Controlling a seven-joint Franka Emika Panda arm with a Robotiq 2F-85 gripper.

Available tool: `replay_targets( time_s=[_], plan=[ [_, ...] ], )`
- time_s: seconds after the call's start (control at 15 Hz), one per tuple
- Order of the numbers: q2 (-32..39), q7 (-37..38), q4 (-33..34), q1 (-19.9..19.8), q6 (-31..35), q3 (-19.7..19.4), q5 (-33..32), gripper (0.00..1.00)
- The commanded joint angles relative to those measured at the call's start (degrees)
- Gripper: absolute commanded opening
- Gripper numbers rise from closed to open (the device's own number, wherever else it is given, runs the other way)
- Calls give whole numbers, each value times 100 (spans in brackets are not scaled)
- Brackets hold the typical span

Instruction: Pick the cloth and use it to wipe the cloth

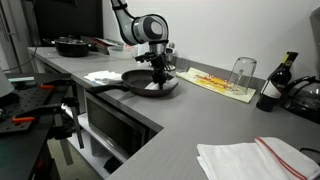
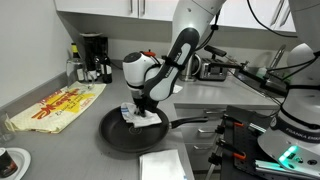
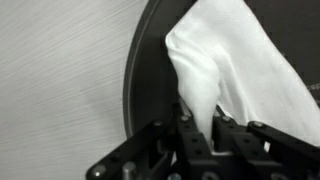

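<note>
Next, I let go of the white cloth on the grey counter (image 1: 114, 66) just behind the white towel by the handle of the pan.
A white cloth (image 3: 225, 60) is pinched between my gripper's fingers (image 3: 199, 125) and pressed down into a black frying pan (image 3: 150, 70). In both exterior views the gripper (image 1: 158, 72) (image 2: 143, 108) stands straight down over the pan (image 1: 150, 86) (image 2: 135, 135), with the cloth (image 2: 143, 116) bunched under it on the pan's bottom. The pan sits on the grey counter (image 1: 190, 120) with its handle (image 2: 190, 124) sticking out to one side.
A yellow and red mat (image 2: 60, 105) with an upturned glass (image 1: 242, 72) lies beside the pan. A folded white towel (image 1: 255, 160) (image 2: 162, 167) lies near the counter's edge. A dark bottle (image 1: 272, 85), another black pan (image 1: 72, 46) and a coffee machine (image 2: 93, 57) stand at the back.
</note>
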Motion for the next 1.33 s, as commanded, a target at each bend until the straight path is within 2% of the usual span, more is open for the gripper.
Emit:
replay_targets(
  time_s=[0.0, 0.2, 0.4, 0.53, 0.67, 0.93, 1.07, 1.27],
  plan=[
    [434, 563, 260, 427, 218, -464, -667, 4],
    [467, 923, 279, 733, 204, -715, -1139, 4],
    [529, 1430, 358, 1115, 104, -1075, -2008, 4],
    [560, 1817, 423, 1230, -31, -1187, -2669, 4],
    [498, 2174, 433, 1205, -223, -1125, -3259, 4],
    [67, 2735, 294, 954, -762, -673, -4258, 4],
    [-240, 2875, 173, 761, -1083, -296, -4572, 4],
    [-788, 2730, -29, 309, -1415, 538, -4458, 4]
  ],
)
